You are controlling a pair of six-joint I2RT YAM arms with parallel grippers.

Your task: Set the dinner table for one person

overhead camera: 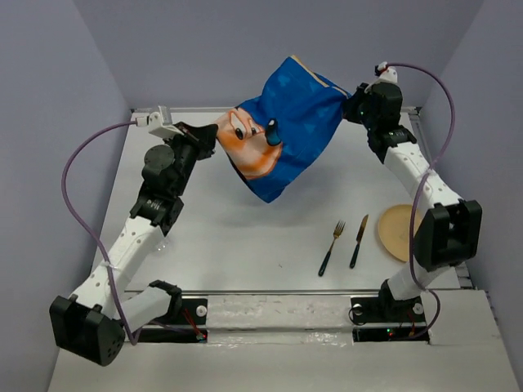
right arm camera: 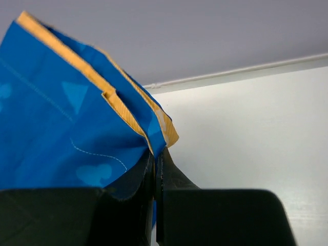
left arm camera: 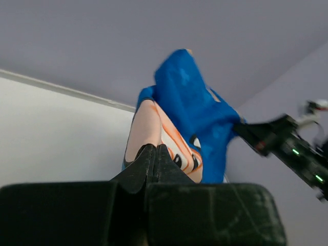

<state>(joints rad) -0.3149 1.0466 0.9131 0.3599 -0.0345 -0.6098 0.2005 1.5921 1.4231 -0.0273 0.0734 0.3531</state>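
Note:
My left gripper has the folded mat by its cartoon side. Next, I put the mat down and take its hemmed edge [right arm camera: 65, 55] to unfold it.
A blue cloth mat [overhead camera: 286, 131] with an orange cartoon face hangs in the air between my two grippers, above the far part of the white dinner table [overhead camera: 245, 237]. My left gripper [overhead camera: 214, 140] is shut on the mat's left corner; the left wrist view shows its jaws pressed together [left arm camera: 154, 149] on the mat [left arm camera: 189, 113]. My right gripper [overhead camera: 350, 104] is shut on the right corner, on the orange-hemmed edge [right arm camera: 154, 128], with its jaws pressed together [right arm camera: 155, 154]. A fork [overhead camera: 332, 247], a knife [overhead camera: 359, 240] and a tan plate [overhead camera: 398, 231] lie on the table at the right.
The fork, knife and plate lie side by side near the right arm's lower link [overhead camera: 445, 233]. A raised white rim [overhead camera: 163, 109] runs along the table's far edge, with grey walls behind. Purple cables [overhead camera: 78, 171] loop off both arms.

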